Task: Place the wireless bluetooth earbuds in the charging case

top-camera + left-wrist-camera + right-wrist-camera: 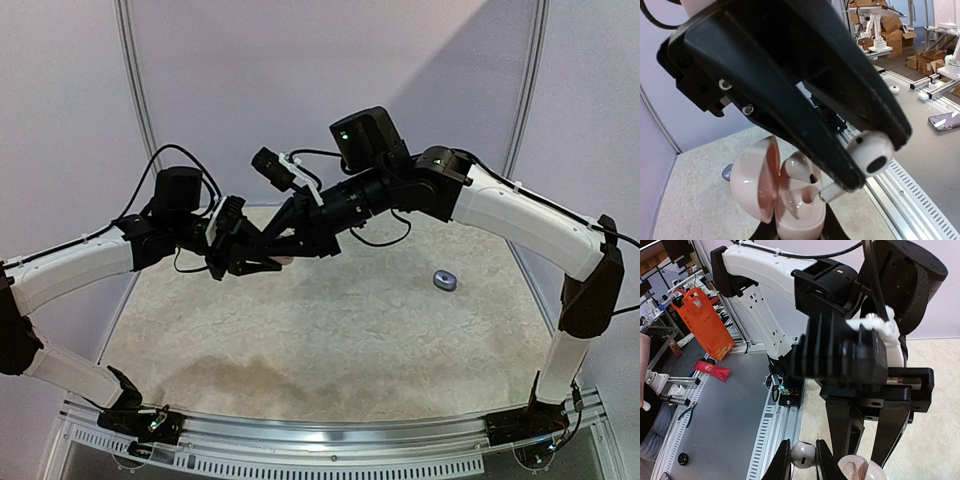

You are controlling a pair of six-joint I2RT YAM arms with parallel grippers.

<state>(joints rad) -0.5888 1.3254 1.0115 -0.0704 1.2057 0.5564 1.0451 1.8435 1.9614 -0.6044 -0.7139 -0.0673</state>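
The white earbud, now held at the empty socket's rim, will be let go by my right gripper on the mat (404,357) between the grey-blue oval thing and the metal rail.
Above the middle of the table my left gripper (258,266) is shut on the open pinkish-white charging case (795,205), gripping its base from below (797,229). The lid (752,177) hangs open to the left. One white earbud (802,167) sits in a socket of the case. My right gripper (803,460) is shut on a second white earbud (803,454). In the left wrist view its black fingers (790,100) reach down over the case. That earbud's head (872,152) sticks out to the right, and its stem tip (832,191) is at the rim of the empty socket.
A small grey-blue oval thing (444,280) lies on the beige table mat (330,340) to the right, apart from both arms. A metal rail (330,432) runs along the near edge between the arm bases. Pale panels close off the back.
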